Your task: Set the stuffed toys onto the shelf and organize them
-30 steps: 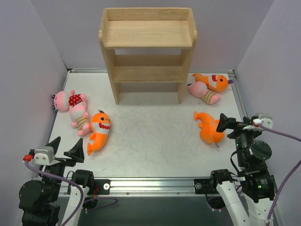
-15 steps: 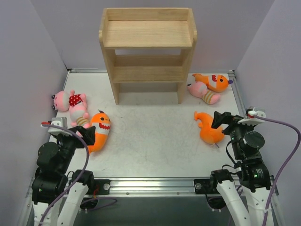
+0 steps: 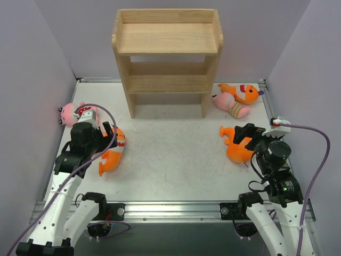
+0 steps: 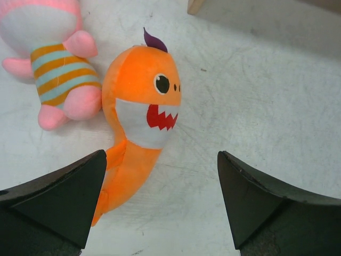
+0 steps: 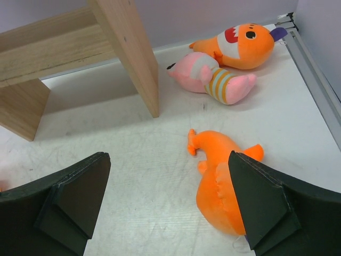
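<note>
The orange fish lies face up. I need to close my left gripper on its white belly (image 3: 118,150) (image 4: 144,140), just below the red mouth of the fish.
The wooden shelf (image 3: 167,53) stands at the back with all three tiers bare. My left gripper (image 3: 108,138) is open above an orange fish (image 4: 141,101) that lies face up, next to a striped pink doll (image 4: 58,69). The polka-dot doll (image 3: 72,113) lies further left. My right gripper (image 3: 246,134) is open over a second orange fish (image 5: 226,186) that lies belly down. A third orange fish (image 5: 242,45) and another striped pink doll (image 5: 213,80) lie at the back right, beside the shelf's leg (image 5: 128,53). In the wrist views both grippers (image 4: 161,160) (image 5: 169,157) hold nothing.
Purple walls close the table on the left, the back and the right. A metal rail (image 3: 170,207) runs along the near edge. In the top view my left arm hides the striped doll on the left.
My left arm has swung forward from the near left corner to above the left orange fish. My right gripper has shifted slightly forward and left over the right fish.
</note>
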{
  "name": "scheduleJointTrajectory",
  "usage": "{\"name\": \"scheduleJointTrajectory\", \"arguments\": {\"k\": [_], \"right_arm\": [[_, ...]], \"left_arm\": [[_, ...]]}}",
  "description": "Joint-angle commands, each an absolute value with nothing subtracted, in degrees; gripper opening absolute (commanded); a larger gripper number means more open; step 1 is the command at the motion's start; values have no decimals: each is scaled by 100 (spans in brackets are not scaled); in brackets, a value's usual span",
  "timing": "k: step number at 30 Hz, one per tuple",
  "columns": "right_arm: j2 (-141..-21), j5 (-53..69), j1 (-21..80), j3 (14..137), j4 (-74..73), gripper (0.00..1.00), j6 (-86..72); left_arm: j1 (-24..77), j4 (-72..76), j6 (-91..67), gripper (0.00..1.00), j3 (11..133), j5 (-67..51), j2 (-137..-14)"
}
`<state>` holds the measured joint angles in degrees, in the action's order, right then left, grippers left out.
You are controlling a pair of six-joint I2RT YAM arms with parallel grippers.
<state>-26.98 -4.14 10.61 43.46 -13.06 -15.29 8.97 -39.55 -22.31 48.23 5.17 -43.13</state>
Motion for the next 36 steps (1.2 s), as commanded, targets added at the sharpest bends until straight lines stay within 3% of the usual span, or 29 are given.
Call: {"name": "scheduleJointTrajectory", "arguments": {"k": [1,14,26,33,36], "right_arm": [[-2672,-413,1081,4368,-1020,100,-1652],[-2926,-308,1090,4263,-730,100,-1846],[-2900,-352,1090,4201,-554,100,-1837],[-3041,-334,1090,4140,-440,100,-1846],[-3111,-369,1081,4148,-405,100,-1811]], "left_arm": [[914,-3911,-2408,94,4834,729,-4482],[1749,-3911,-2821,94,4307,1405,-4930],[1854,-3455,-2760,94,4412,1924,-6318],[1969,-3270,-2698,100,4692,1951,-7223],[1969,-3261,-2611,85,4799,1864,-7487]]}}
